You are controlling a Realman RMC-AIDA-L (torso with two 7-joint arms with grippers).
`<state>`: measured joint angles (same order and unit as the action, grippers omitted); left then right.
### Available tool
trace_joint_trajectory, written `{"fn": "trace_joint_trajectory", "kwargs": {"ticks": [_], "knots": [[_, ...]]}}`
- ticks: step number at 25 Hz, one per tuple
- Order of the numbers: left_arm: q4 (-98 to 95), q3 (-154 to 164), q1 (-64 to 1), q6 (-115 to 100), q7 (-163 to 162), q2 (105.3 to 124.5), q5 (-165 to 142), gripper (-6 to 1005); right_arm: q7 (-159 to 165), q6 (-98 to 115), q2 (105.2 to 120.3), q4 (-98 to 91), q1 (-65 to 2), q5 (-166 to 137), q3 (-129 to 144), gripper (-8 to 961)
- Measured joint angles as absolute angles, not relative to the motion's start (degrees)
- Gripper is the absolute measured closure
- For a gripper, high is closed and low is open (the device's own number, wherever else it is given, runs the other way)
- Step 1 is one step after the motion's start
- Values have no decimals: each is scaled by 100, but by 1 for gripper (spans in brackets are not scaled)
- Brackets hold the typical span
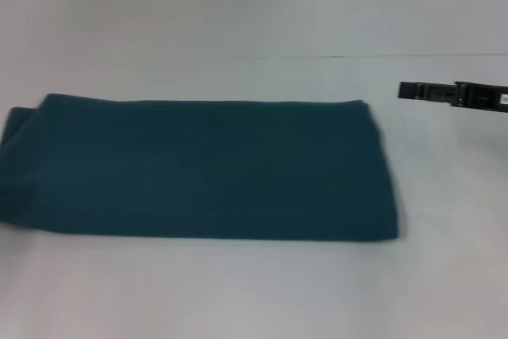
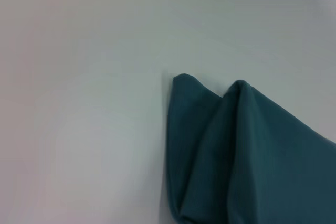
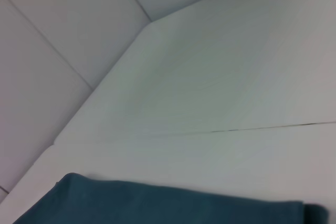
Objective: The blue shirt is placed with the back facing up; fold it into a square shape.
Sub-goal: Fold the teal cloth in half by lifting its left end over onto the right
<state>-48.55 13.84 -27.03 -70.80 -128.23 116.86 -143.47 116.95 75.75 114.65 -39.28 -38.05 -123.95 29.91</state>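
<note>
My left gripper will release the layered end of the blue shirt, which lies flat on the white table, on top of the shirt [image 1: 324, 186], near the shirt's opposite short edge.
The blue shirt [image 1: 206, 168] lies flat on the white table, folded into a long rectangle that runs from the left edge of the head view to right of centre. Its layered corner [image 2: 220, 150] shows in the left wrist view, and one long folded edge [image 3: 173, 203] shows in the right wrist view. My right gripper [image 1: 413, 90] hovers above the table just right of the shirt's far right corner, apart from the cloth. My left gripper is out of view.
The white table [image 1: 238, 291] stretches around the shirt, with its far edge [image 1: 341, 57] meeting a pale wall. A thin seam [image 3: 252, 128] crosses the tabletop in the right wrist view.
</note>
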Motion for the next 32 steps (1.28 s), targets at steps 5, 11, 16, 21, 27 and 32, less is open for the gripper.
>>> {"fn": "trace_joint_trajectory", "kwargs": {"ticks": [5, 11, 16, 21, 27, 32], "knots": [[-5172, 1076, -2525, -7163, -12826, 11579, -14414, 973, 11685, 7425, 11545, -3825, -3954, -12367, 3107, 37], [-5371, 701, -2451, -7177, -12821, 11485, -14533, 968, 11631, 7330, 11582, -3739, -4013, -12363, 3119, 37], [-5372, 699, -2581, -7761, -12771, 11527, -13942, 963, 11514, 7337, 11582, -3716, -3970, -12362, 3120, 37], [-5279, 1284, -2820, -8425, -12511, 11966, -12572, 959, 11374, 7445, 11537, -3715, -3851, -12362, 3093, 37], [-4246, 2808, -3336, -8359, -11939, 12445, -10923, 953, 11180, 7707, 11386, -3763, -3675, -12365, 3075, 37], [-2142, 3142, -3899, -7589, -10710, 12433, -10346, 949, 11024, 7876, 11198, -3770, -3499, -12369, 3088, 37]]}}
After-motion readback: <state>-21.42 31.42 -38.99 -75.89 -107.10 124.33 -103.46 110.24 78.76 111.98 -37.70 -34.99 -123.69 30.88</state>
